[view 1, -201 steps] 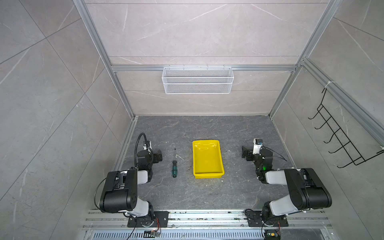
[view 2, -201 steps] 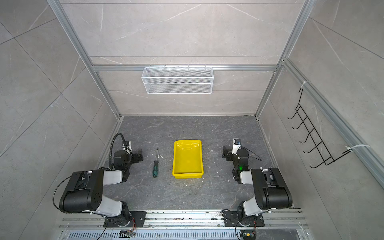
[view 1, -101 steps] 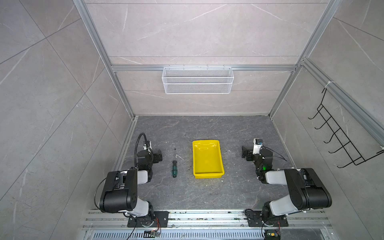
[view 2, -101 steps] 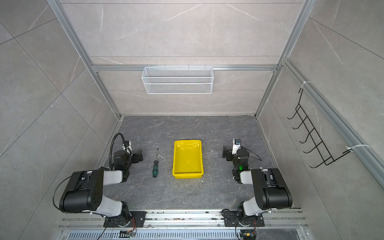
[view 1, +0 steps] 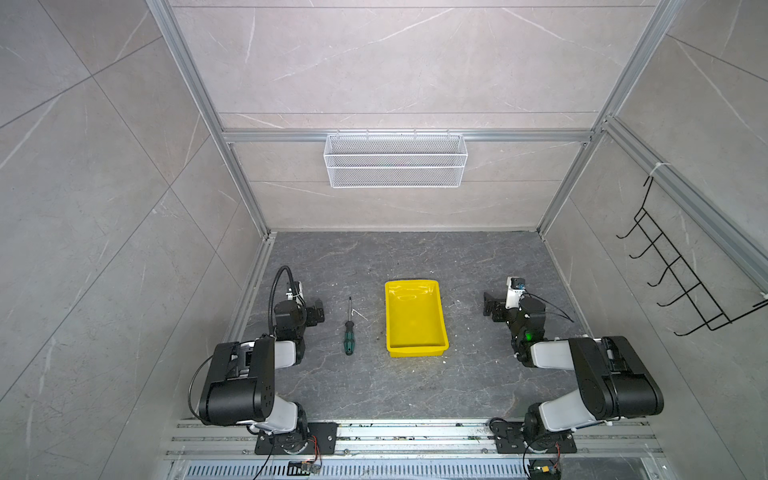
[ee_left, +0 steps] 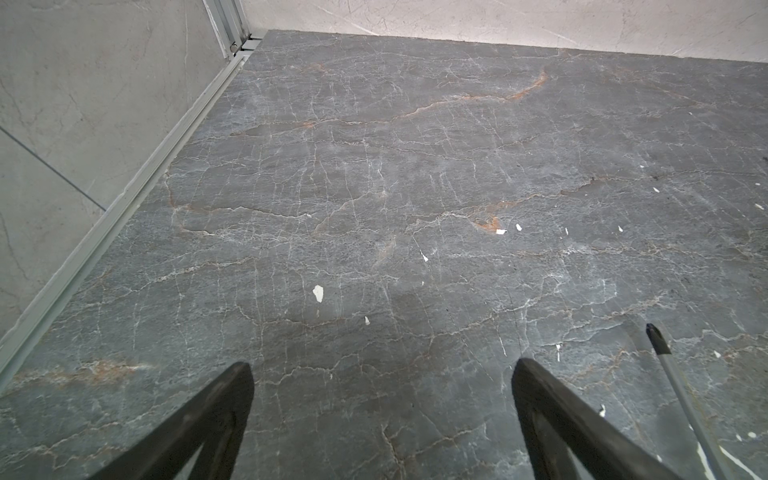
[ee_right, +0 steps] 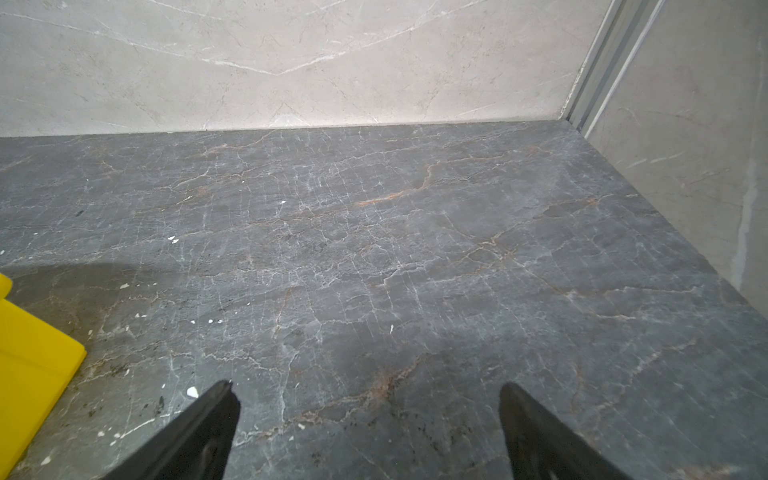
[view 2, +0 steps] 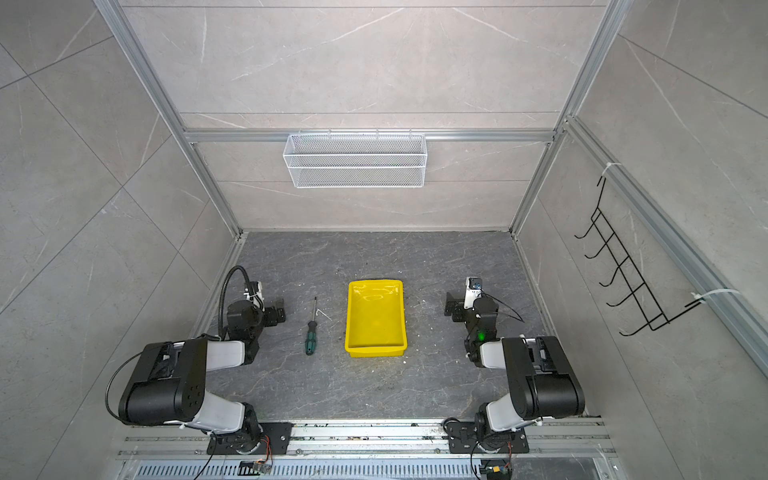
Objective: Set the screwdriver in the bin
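Note:
My left gripper moves to the screwdriver next and closes on the green middle of its handle (view 1: 349, 337).
The screwdriver (view 1: 349, 332) (view 2: 311, 332) lies flat on the dark stone floor in both top views, green and black handle toward the front, thin shaft pointing to the back. Just right of it stands the yellow bin (view 1: 415, 351) (view 2: 374, 349), with nothing in it. My left gripper (view 1: 316, 311) (view 2: 277, 311) rests low just left of the screwdriver, open and holding nothing; its wrist view shows the jaws wide apart (ee_left: 382, 370) with the screwdriver's tip (ee_left: 658, 338) off to one side. My right gripper (view 1: 491, 303) (ee_right: 368, 392) sits open right of the bin, whose corner (ee_right: 25, 357) shows.
A white wire mesh basket (view 1: 395, 160) hangs on the back wall. A black hook rack (view 1: 681, 274) is fixed to the right wall. Side walls and aluminium rails close in the floor. Small white flecks (ee_left: 318, 292) lie scattered on it.

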Controlling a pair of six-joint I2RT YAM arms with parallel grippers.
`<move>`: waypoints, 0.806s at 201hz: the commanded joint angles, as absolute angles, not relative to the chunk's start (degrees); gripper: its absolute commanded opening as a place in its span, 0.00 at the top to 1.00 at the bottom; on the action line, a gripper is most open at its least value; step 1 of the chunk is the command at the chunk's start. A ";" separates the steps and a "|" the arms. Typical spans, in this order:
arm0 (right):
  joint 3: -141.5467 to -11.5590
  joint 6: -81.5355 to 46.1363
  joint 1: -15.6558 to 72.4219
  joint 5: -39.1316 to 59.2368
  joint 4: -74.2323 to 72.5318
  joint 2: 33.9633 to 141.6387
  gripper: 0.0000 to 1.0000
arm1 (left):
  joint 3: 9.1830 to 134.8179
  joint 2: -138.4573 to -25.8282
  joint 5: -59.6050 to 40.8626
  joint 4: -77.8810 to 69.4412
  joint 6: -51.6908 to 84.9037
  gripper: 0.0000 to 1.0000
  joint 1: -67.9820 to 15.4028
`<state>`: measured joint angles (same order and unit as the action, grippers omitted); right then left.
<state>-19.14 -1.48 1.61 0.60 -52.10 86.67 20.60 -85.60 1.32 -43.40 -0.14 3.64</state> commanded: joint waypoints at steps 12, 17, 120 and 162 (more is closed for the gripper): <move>-20.39 -1.93 2.02 -1.23 -51.47 86.97 0.01 | 21.63 -85.63 0.83 -46.49 0.78 0.00 4.00; -20.47 -1.94 1.97 -1.15 -51.21 86.93 0.01 | 21.58 -85.37 1.34 -46.68 0.97 0.00 3.96; -26.63 -4.22 1.87 -1.65 -31.04 77.35 0.00 | 38.56 -60.15 12.11 4.98 19.05 0.00 3.88; -37.98 -9.31 1.97 7.63 -6.31 68.66 0.00 | 47.31 -58.84 8.43 21.22 24.78 0.00 3.87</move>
<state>-30.83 -5.28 1.58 1.02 -25.74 72.12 42.54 -59.86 9.80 5.54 18.28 3.64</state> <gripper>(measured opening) 0.995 0.999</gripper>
